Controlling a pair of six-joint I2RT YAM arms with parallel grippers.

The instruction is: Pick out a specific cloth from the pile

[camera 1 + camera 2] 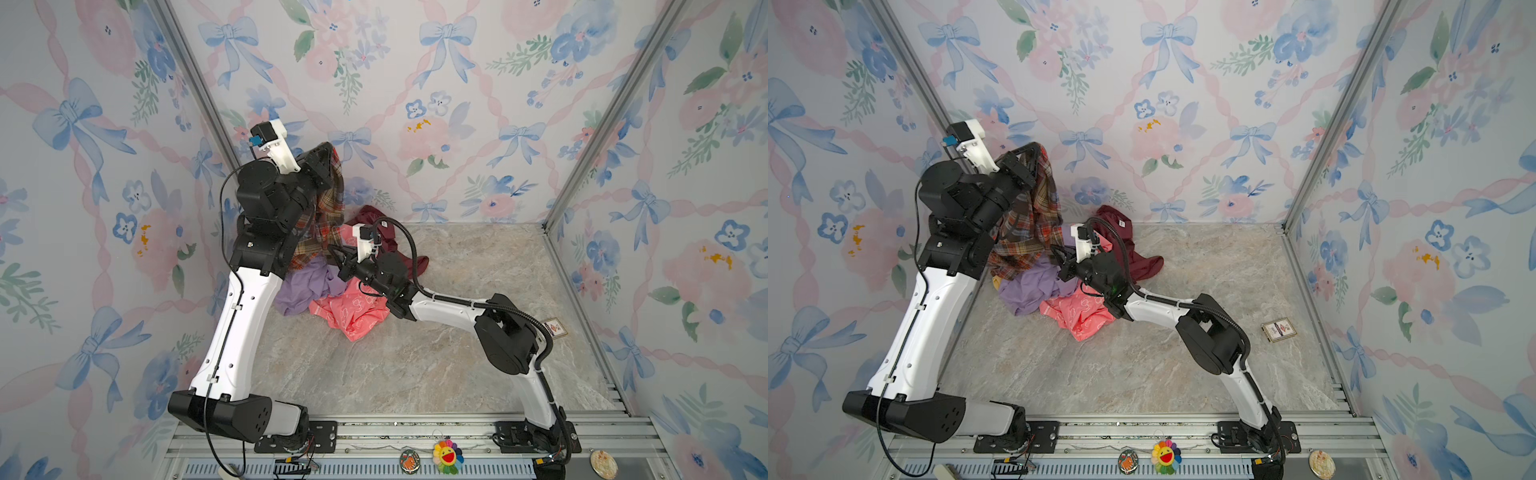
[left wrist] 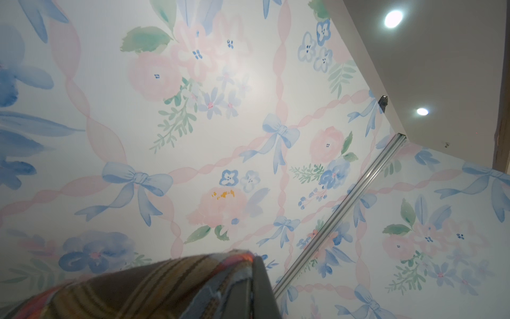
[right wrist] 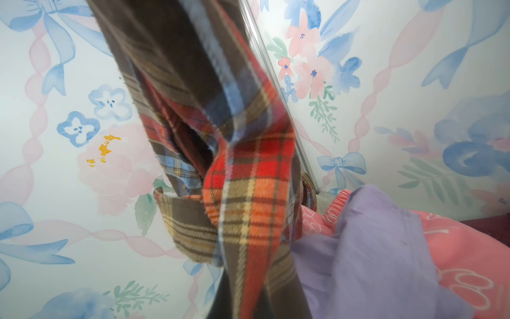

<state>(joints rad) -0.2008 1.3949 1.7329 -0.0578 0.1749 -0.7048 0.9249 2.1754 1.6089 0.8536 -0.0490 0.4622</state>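
Note:
I should open my left gripper, which holds the cloth's top edge high while its lower end lies on the pile, and take the cloth's lower end (image 1: 1008,264).
The cloth (image 1: 328,208), plaid in brown, orange-red, yellow and grey-blue, hangs from my raised left gripper (image 1: 327,154) at the back left, and its lower end reaches the pile (image 1: 328,291). That gripper is shut on the cloth's top edge; in the left wrist view the plaid (image 2: 165,284) bunches against one dark finger (image 2: 262,290). My right gripper (image 1: 333,252) is low beside the pile, shut on a lower fold of the cloth (image 3: 248,221), which runs down between its jaws. Under it lie lilac (image 1: 1034,286), coral-pink (image 1: 1079,311) and maroon (image 1: 1138,253) garments.
The patterned walls and a metal corner post (image 1: 199,91) stand close behind the left arm. A small card (image 1: 1278,329) lies near the right wall. Trinkets, including a sunflower toy (image 1: 446,455), sit on the front rail.

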